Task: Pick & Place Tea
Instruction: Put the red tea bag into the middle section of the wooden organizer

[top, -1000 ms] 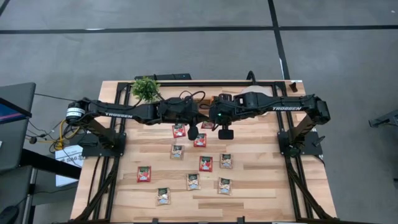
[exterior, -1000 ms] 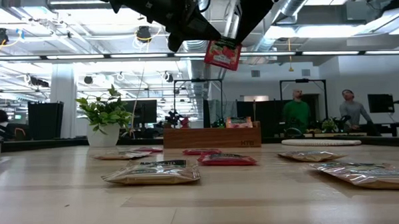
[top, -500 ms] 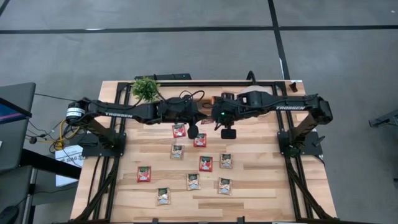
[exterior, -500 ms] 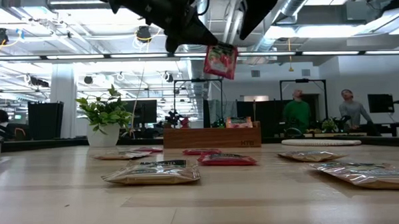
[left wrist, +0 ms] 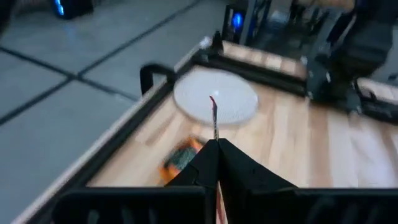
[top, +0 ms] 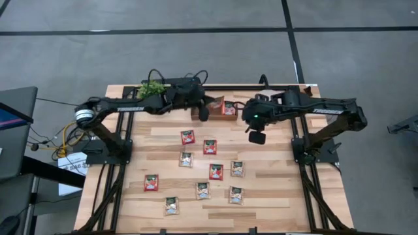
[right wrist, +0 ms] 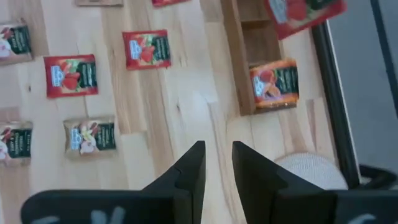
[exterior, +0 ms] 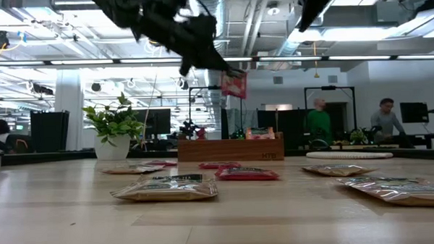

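My left gripper is going to put the red tea sachet down. It will let go of it in the wooden tray's middle compartment (top: 215,106) beside the orange sachet.
My left gripper (top: 217,107) is shut on a red tea sachet (top: 228,108) over the long wooden tray (top: 221,99) at the table's far edge. The low view shows that sachet (exterior: 234,85) hanging high above the tray (exterior: 230,148). An orange sachet (right wrist: 273,84) lies in one tray compartment. Several more sachets, red (top: 188,137) and pale (top: 237,169), lie flat on the table. My right gripper (right wrist: 216,149) is open and holds nothing. It hovers to the right of the tray, above bare table. My left gripper pinches the red sachet between its two shut fingers, at the sachet's upper edge (exterior: 228,74). The fingers slant down at it from the table's left. The sachet is lifted clear and hangs below the fingertips; the left wrist view shows it edge-on (left wrist: 214,121).
A potted plant (top: 151,90) stands at the far left corner. A round pale disc (left wrist: 216,99) lies at the far edge, right of the tray. A black frame rail (left wrist: 155,118) runs along the far edge. People stand in the room behind (exterior: 320,122).
My left gripper has carried the red sachet toward the table's far edge, from above the loose sachets to above the tray. The sachet, tilted before, now hangs more upright. My right arm has drawn back toward the table's right.
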